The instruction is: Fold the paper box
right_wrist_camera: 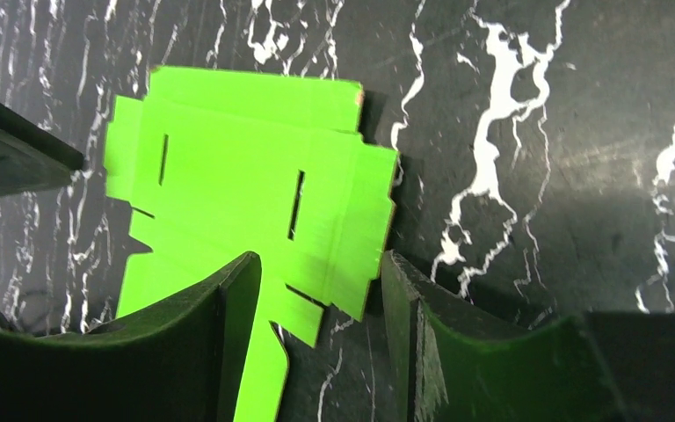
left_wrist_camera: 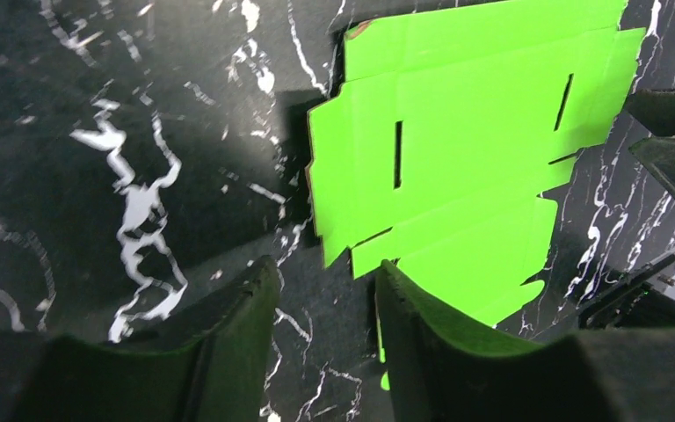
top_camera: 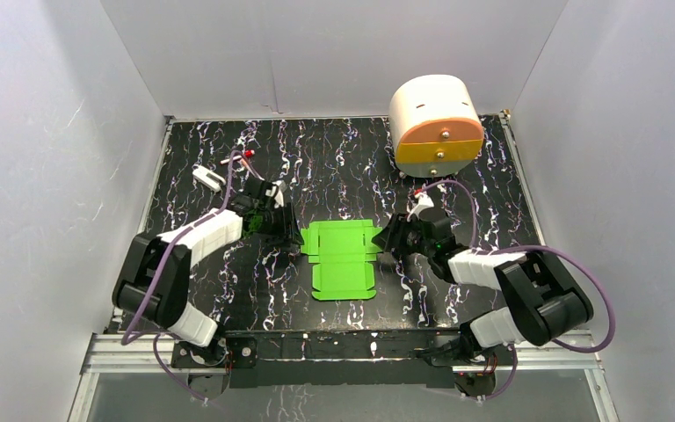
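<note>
My left gripper's open fingers reach only the side flap's corner nearest my base; next I move outward along it and pinch nearer the flap's middle (left_wrist_camera: 323, 180).
The paper box (top_camera: 343, 259) is a flat, bright green die-cut sheet with flaps and slots, lying in the middle of the black marbled table. My left gripper (top_camera: 290, 230) sits low at the sheet's left edge; in the left wrist view it (left_wrist_camera: 325, 290) is open, with just the corner of the sheet's left side flap between its fingertips. My right gripper (top_camera: 388, 242) is at the sheet's right edge. It (right_wrist_camera: 319, 272) is open, and a side flap of the sheet (right_wrist_camera: 228, 167) reaches between its fingertips.
A large cream-and-orange rounded drawer unit (top_camera: 435, 123) stands at the back right. A small white object (top_camera: 208, 178) lies at the back left behind the left arm. White walls close in the table on three sides.
</note>
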You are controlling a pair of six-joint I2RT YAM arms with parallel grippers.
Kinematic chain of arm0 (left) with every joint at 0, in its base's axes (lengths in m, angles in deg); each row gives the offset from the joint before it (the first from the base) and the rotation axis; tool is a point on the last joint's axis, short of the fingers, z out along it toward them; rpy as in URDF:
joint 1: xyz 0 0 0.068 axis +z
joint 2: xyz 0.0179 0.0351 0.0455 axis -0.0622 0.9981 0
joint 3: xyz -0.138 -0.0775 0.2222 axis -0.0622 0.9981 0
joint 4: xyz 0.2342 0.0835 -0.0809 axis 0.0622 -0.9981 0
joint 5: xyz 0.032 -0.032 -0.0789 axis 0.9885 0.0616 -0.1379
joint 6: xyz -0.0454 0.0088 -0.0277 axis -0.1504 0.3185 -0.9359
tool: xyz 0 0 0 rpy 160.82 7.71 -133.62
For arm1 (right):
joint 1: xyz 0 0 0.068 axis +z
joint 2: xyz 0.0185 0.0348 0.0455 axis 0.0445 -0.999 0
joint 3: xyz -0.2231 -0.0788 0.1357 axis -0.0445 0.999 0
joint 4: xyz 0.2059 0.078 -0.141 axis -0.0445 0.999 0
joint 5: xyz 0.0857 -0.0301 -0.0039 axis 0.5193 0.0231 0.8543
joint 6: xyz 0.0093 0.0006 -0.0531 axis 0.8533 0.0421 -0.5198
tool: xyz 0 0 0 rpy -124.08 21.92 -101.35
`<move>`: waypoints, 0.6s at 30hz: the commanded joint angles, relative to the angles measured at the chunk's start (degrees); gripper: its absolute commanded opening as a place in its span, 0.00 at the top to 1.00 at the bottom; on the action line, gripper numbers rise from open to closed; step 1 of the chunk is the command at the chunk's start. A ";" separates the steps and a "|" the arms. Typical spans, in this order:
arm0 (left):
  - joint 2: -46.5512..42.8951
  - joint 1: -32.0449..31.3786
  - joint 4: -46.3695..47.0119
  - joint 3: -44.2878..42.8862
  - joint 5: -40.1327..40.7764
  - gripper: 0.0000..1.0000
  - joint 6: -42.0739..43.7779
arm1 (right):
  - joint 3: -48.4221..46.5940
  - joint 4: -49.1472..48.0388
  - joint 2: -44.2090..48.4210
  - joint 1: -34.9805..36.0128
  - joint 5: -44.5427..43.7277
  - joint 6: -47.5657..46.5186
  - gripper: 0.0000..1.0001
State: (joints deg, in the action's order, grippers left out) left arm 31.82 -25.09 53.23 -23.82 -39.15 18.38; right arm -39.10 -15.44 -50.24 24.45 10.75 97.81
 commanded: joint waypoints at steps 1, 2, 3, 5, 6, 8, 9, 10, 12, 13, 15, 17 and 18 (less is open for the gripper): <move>-7.34 -0.02 -3.63 1.14 4.68 0.54 0.96 | 1.70 0.99 3.52 -0.26 -0.59 -3.09 0.37; -8.99 -0.02 -4.01 1.34 5.15 0.53 1.15 | 1.69 1.55 4.12 -0.26 -0.42 -3.55 0.36; -10.02 0.05 -4.17 1.54 5.40 0.52 1.29 | 1.35 2.42 4.57 -0.36 -0.19 -4.05 0.36; -10.89 0.14 -4.84 1.22 5.44 0.48 2.19 | 0.26 5.05 5.54 -0.42 0.05 -5.45 0.34; -10.70 0.23 -5.29 0.59 5.32 0.47 3.14 | -0.34 6.48 5.99 -0.43 -0.42 -6.06 0.34; -9.23 0.25 -6.24 -1.15 5.10 0.45 4.18 | -0.71 7.96 6.98 -0.42 -1.96 -6.79 0.33; -8.26 0.20 -6.46 -2.02 4.67 0.45 4.51 | -0.72 8.11 7.27 -0.51 -2.56 -6.92 0.32; -7.19 0.24 -6.44 -2.85 3.93 0.45 4.75 | -0.83 8.12 7.30 -0.65 -2.72 -7.07 0.31; -5.16 0.25 -5.96 -4.22 2.65 0.44 4.99 | -1.69 8.73 6.84 -1.14 -2.39 -7.61 0.31; -4.16 0.20 -5.69 -4.71 2.17 0.44 5.08 | -2.35 9.16 6.57 -1.29 -2.11 -7.95 0.31; -2.22 0.25 -5.28 -5.50 1.22 0.44 5.55 | -3.31 9.29 6.25 -1.35 -1.20 -8.55 0.31; -0.03 0.20 -5.08 -6.30 -0.33 0.45 5.83 | -3.76 8.99 6.22 -1.37 -0.20 -8.91 0.31; 1.56 0.24 -5.02 -6.81 -1.12 0.45 6.05 | -3.91 8.82 6.29 -1.39 0.21 -9.19 0.31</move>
State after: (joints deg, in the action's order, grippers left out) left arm 30.35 -25.06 48.93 -27.78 -36.14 22.75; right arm -39.87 -5.53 -44.21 23.32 9.42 90.84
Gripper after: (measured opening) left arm 0.555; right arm 0.687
